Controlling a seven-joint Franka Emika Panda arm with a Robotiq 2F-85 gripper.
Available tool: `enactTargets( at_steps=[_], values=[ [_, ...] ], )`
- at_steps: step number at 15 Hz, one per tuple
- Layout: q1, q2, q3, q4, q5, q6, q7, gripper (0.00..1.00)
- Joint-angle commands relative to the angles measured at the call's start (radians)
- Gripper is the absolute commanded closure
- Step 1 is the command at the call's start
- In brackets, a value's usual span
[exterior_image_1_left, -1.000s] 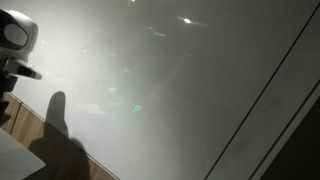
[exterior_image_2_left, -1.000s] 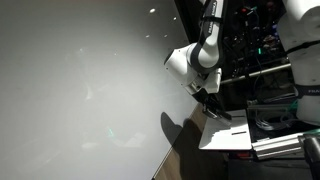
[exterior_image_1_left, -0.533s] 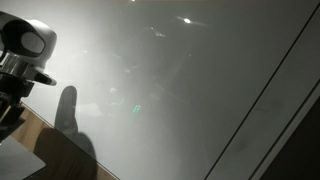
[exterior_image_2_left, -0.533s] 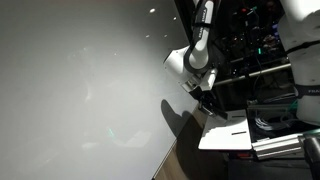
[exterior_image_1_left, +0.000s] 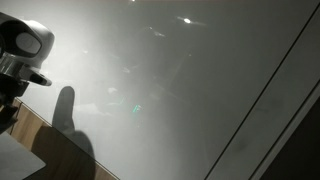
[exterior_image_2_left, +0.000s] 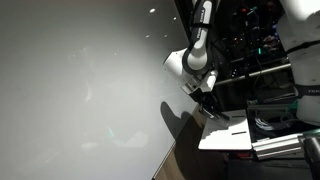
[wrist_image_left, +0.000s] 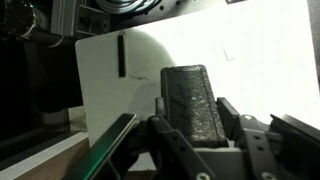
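Note:
Next, my gripper lets go of the dark grey felt block on the white flat sheet (exterior_image_1_left: 7, 143) (wrist_image_left: 182, 106), beside the short black line.
My gripper (wrist_image_left: 192, 110) is shut on a dark grey felt block, an eraser (wrist_image_left: 190, 90), that stands up between the two black fingers in the wrist view. Behind it is a white board (wrist_image_left: 260, 60) with a short black line (wrist_image_left: 119, 55) near its left edge. In both exterior views the arm (exterior_image_1_left: 22, 45) (exterior_image_2_left: 193, 68) hangs close to the edge of a large pale whiteboard (exterior_image_1_left: 180, 90) (exterior_image_2_left: 80, 90). The gripper end (exterior_image_2_left: 210, 104) points down beside that edge, and the arm casts a shadow (exterior_image_1_left: 66, 110) on the board.
A wooden surface (exterior_image_1_left: 55, 150) runs below the whiteboard. A white flat sheet (exterior_image_2_left: 228, 135) lies beside the arm. Dark shelving with equipment and cables (exterior_image_2_left: 260, 50) stands behind the arm. A green-edged strip (wrist_image_left: 110, 145) crosses the wrist view's lower left.
Over the last second the arm moved only a little, and its shadow shifted slightly with it. In the last half second it has barely moved. The eraser stays gripped.

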Motion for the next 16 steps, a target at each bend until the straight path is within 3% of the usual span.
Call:
enactTargets(
  at_steps=[1,10,11,13,15,16],
  values=[
    [0.006,0.021,-0.003,-0.002,0.003,0.02,-0.016,0.72],
    [0.008,0.045,-0.01,-0.002,0.013,0.015,-0.027,0.72],
    [0.008,0.043,-0.01,-0.002,0.013,0.015,-0.03,0.23],
    [0.008,0.041,-0.011,-0.001,0.012,0.014,-0.033,0.16],
    [0.008,0.037,-0.01,-0.001,0.01,0.013,-0.036,0.02],
    [0.008,0.033,-0.01,-0.001,0.01,0.013,-0.038,0.0]
  ],
)
